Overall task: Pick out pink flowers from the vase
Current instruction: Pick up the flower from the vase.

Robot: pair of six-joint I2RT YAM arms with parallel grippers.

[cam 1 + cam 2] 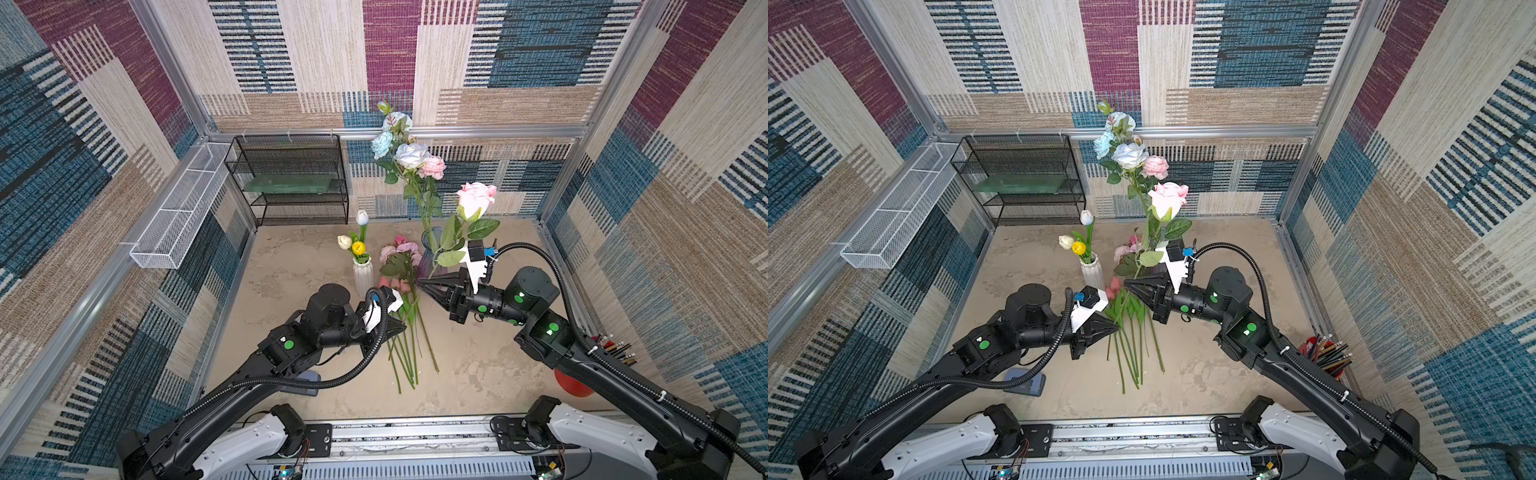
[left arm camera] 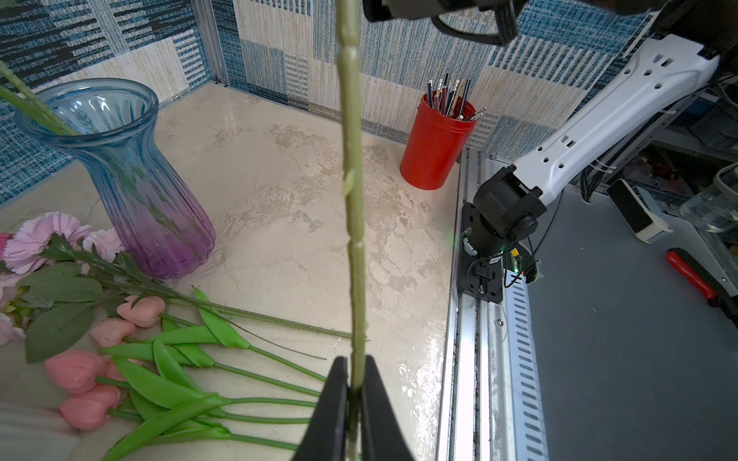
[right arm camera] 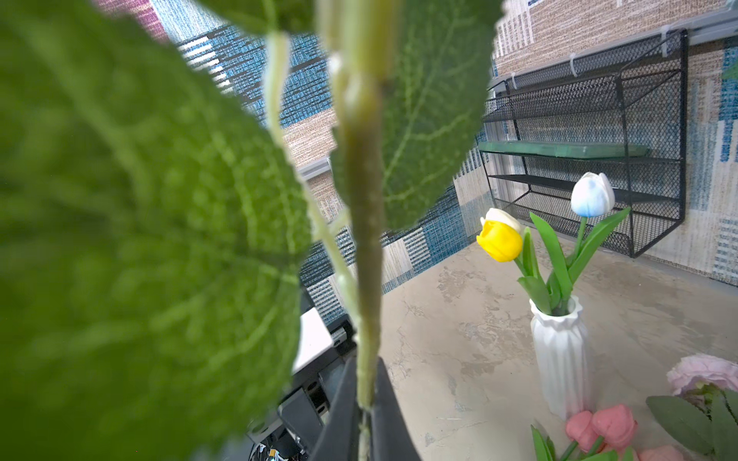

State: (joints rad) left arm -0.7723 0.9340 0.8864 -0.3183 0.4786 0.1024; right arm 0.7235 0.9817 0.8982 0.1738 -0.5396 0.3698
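Observation:
The pink rose's stem is in my right gripper just below its leaves, so that gripper should take the leafless stem nearer my left gripper point(image 2: 354, 207) before it lays the rose down.
A pink rose point(image 1: 476, 199) on a long green stem point(image 2: 351, 199) is held up off the table, clear of the blue-to-purple glass vase point(image 2: 131, 179). My right gripper point(image 1: 420, 284) is shut on the stem just below its leaves point(image 3: 159, 239). My left gripper point(image 2: 355, 359) is shut on the same stem lower down. Another pink bloom point(image 1: 432, 166) stands in the vase with pale blue and white roses point(image 1: 411, 154). Pink tulips point(image 2: 80, 371) and a frilly pink carnation point(image 2: 40, 239) lie on the table beside the vase.
A white ribbed vase point(image 3: 559, 359) with white and yellow tulips stands left of the lying flowers. A red cup of pencils point(image 2: 435, 147) is at the right edge. A black mesh shelf point(image 1: 291, 178) and a white wire basket point(image 1: 178, 216) line the back and left walls.

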